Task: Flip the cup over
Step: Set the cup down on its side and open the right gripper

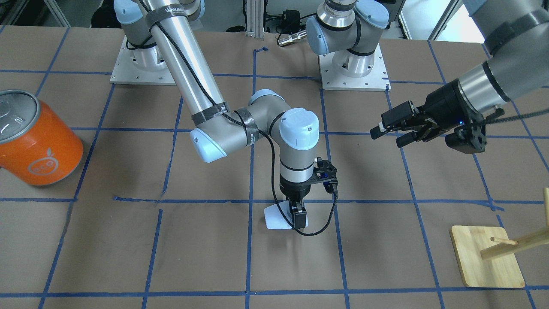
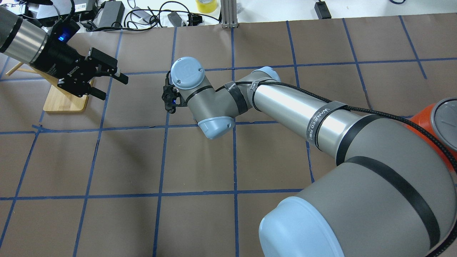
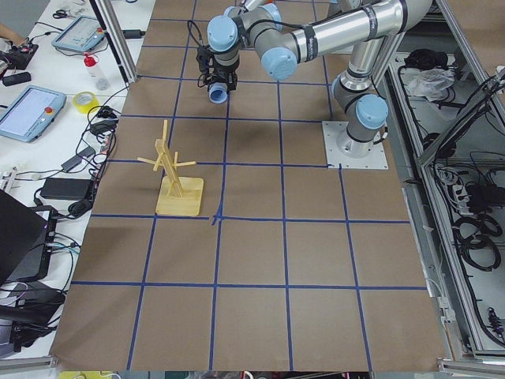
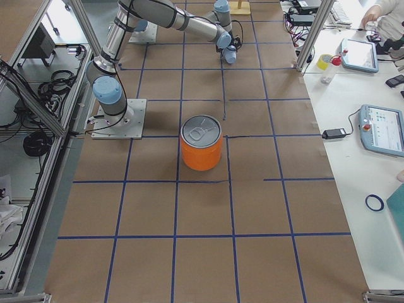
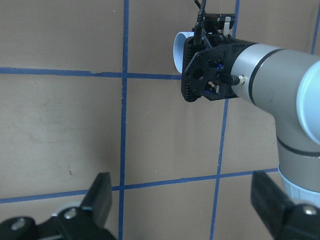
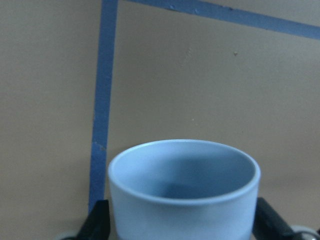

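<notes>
Next, my left gripper grips the cup's rim (image 1: 306, 219) (image 5: 176, 54) at the open end facing the wooden peg rack, with one finger inside the cup.
The pale blue-white cup (image 1: 273, 217) lies on its side between the open fingers of my right gripper (image 1: 298, 219), on the middle of the table. The right wrist view looks into its light blue inside (image 6: 182, 175), with a finger (image 6: 95, 222) on each side of its wall. My right gripper is open around the cup. Whether the cup touches the table I cannot tell. The cup also shows in the left wrist view (image 5: 178, 50) and the exterior left view (image 3: 217, 95). My left gripper (image 1: 392, 131) hovers open and empty, well off to the side of the cup; it also shows in the overhead view (image 2: 110, 80).
A large orange can (image 1: 38, 141) with a silver top stands far on the robot's right side, also seen in the exterior right view (image 4: 201, 144). A wooden peg rack (image 1: 487, 257) stands on the robot's left side, near my left gripper. Blue tape lines grid the brown table.
</notes>
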You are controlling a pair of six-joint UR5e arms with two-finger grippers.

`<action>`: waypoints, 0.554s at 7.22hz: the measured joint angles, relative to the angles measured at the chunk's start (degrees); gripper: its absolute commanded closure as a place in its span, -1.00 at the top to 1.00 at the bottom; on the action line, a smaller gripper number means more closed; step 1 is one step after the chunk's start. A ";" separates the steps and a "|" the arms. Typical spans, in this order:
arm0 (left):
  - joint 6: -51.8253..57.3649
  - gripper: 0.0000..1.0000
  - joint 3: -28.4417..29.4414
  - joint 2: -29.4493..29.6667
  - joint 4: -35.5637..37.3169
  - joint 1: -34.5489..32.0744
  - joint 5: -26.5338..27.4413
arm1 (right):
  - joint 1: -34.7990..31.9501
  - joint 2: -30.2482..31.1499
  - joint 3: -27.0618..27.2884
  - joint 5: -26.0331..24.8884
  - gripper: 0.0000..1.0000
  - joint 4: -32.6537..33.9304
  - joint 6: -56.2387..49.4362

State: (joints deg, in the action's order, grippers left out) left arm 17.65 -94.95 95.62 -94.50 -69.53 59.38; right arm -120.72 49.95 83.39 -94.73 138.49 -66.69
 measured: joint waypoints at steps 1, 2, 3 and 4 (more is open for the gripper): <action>2.82 1.00 -0.14 2.58 -0.15 0.65 -2.28 | -0.15 1.35 -0.04 -0.06 1.00 -0.59 0.41; 5.90 1.00 -0.20 5.18 -0.23 1.01 -4.74 | 0.04 3.50 0.12 -0.09 1.00 -2.23 2.53; 9.22 1.00 -0.21 7.74 -0.26 1.18 -6.92 | 0.67 6.44 0.07 -0.19 1.00 -5.32 6.31; 12.75 1.00 -0.31 10.02 -0.26 1.27 -9.24 | 2.46 9.77 0.09 -0.25 1.00 -8.89 10.16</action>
State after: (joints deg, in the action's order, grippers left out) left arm 30.40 -95.27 105.64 -94.76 -68.26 50.14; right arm -118.26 59.72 83.48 -94.99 129.60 -56.53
